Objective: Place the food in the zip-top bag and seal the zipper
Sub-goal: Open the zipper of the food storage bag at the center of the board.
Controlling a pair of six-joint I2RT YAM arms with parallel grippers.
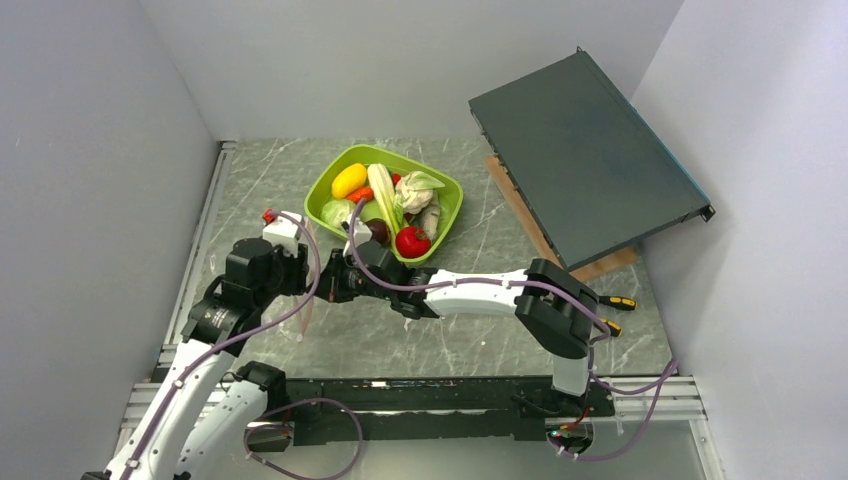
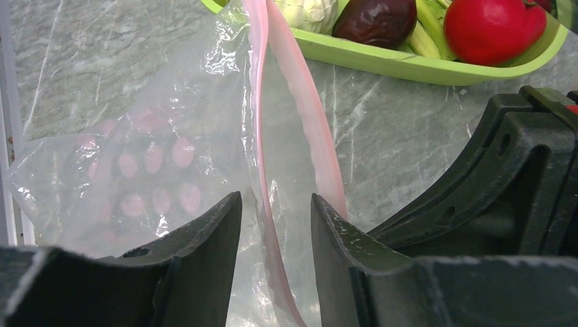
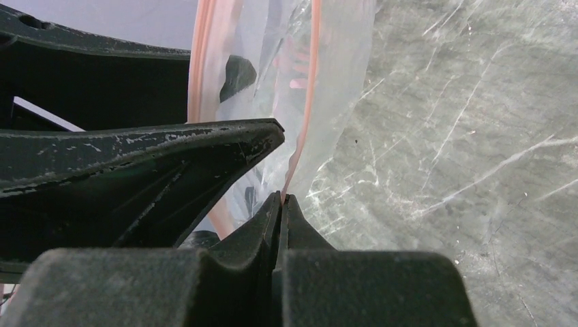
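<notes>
I need my right gripper for the food, and it is holding the bag's opening open, so I should first close my left gripper's fingers on the bag's pink edge (image 2: 267, 212).
The food lies in the lime-green tray (image 1: 447, 217): a yellow piece (image 1: 349, 180), a carrot (image 1: 360, 194), a pale stalk (image 1: 384, 195), a cauliflower (image 1: 418, 190), a red piece (image 1: 412, 241), a dark purple one (image 2: 378, 20). The clear zip-top bag (image 2: 157, 150) hangs upright in front of the tray, between the two grippers, mouth spread. My right gripper (image 3: 281, 197) is shut on the bag's pink zipper edge (image 3: 310, 102). My left gripper (image 2: 276, 201) is open; the other pink lip (image 2: 262, 163) runs through the gap between its fingers.
A dark flat panel (image 1: 585, 160) leans against the right wall over a wooden board (image 1: 560, 245). Yellow-and-black tool handles (image 1: 620, 302) lie by the right arm's elbow. A metal rail (image 1: 200, 240) borders the table's left side.
</notes>
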